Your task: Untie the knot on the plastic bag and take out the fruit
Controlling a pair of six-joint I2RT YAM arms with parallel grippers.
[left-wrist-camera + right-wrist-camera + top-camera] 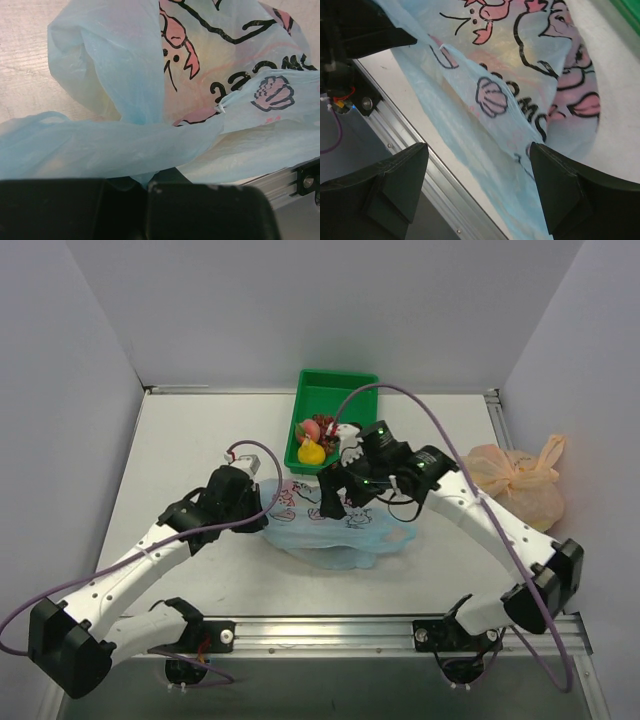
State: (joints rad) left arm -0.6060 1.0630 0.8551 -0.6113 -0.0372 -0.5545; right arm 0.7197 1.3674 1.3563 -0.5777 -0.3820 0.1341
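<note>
Next, my right gripper should move the bag's printed side away from the near edge [284, 538] that my left gripper holds, because that side slumps over the bag's opening.
The light blue plastic bag [330, 530] with cartoon prints lies slumped on the table between the two arms. My left gripper [264, 508] sits at the bag's left end, and in the left wrist view it [146, 186] is shut on a pinched fold of the bag's film [120, 150]. My right gripper [333, 502] hovers over the bag's middle. In the right wrist view it [477, 148] is open, nothing between its fingers, with the bag [520, 100] below. I cannot make out the knot. A faint yellowish tint shows through the film; no fruit inside is clear.
A green tray [335, 390] at the back holds a yellow toy fruit [311, 453] and reddish pieces [312, 428]. A tied pale orange bag [520, 482] sits at the right wall. An aluminium rail [330, 625] runs along the near table edge.
</note>
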